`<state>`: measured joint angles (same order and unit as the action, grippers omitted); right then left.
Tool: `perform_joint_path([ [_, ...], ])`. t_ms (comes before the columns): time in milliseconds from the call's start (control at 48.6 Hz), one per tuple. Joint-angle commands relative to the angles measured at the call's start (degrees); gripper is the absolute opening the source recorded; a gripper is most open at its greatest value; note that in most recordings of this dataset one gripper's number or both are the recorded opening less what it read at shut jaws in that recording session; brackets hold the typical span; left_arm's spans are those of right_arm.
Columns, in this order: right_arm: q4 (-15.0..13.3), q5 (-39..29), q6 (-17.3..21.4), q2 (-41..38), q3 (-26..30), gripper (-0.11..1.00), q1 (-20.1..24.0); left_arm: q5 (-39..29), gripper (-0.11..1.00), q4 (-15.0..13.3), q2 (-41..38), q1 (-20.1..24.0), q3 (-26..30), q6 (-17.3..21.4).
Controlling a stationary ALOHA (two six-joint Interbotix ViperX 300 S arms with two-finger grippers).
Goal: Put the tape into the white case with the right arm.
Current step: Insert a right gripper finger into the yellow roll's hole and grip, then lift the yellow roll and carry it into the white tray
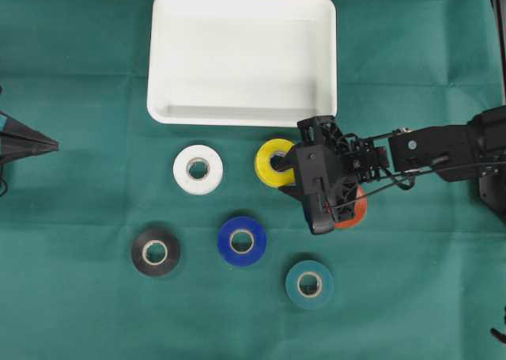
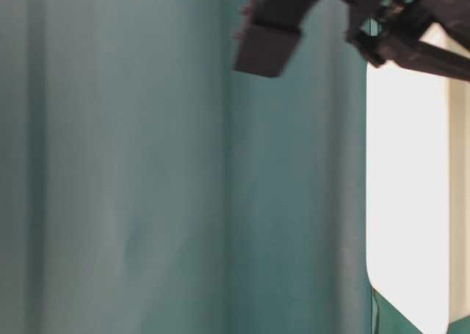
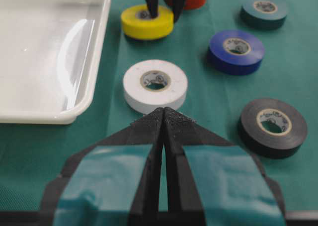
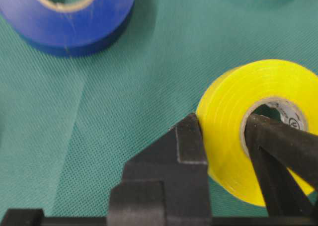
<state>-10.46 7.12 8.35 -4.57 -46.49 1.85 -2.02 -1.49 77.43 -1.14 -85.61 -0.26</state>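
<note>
The right gripper will release the yellow tape in the white case's corner (image 1: 290,90) nearest the orange-red roll.
The yellow tape (image 1: 269,157) (image 3: 147,23) (image 4: 258,102) is held just above the green cloth, just in front of the white case (image 1: 241,116) (image 3: 49,62). My right gripper (image 1: 286,164) (image 4: 222,124) is shut on the yellow tape's wall, with one finger in the core hole and the other against the outer side. The roll is lifted off the cloth. The white case holds nothing. My left gripper (image 1: 54,145) (image 3: 163,112) is shut at the far left with nothing between its fingers.
A white roll (image 1: 198,169), blue roll (image 1: 242,240), black roll (image 1: 156,252) and teal roll (image 1: 309,284) lie on the cloth. An orange-red roll (image 1: 353,210) is half hidden under the right wrist. The table-level view is blurred.
</note>
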Motion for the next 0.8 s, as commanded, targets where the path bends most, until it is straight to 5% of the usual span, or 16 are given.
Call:
perform_joint_path([
  [0, 0.00, -1.14, 0.18, 3.87, 1.14, 0.02, 0.18, 0.44, 0.01, 0.09, -0.44, -0.18, 0.70, -0.09],
  [514, 0.00, -4.39, 0.18, 7.91, 1.14, 0.02, 0.44, 0.44, 0.01, 0.00, -0.35, -0.18, 0.62, 0.00],
  [782, -0.09, -4.75, 0.18, 8.44, 1.23, 0.02, -2.99, 0.44, 0.01, 0.09, -0.35, -0.18, 0.53, 0.00],
])
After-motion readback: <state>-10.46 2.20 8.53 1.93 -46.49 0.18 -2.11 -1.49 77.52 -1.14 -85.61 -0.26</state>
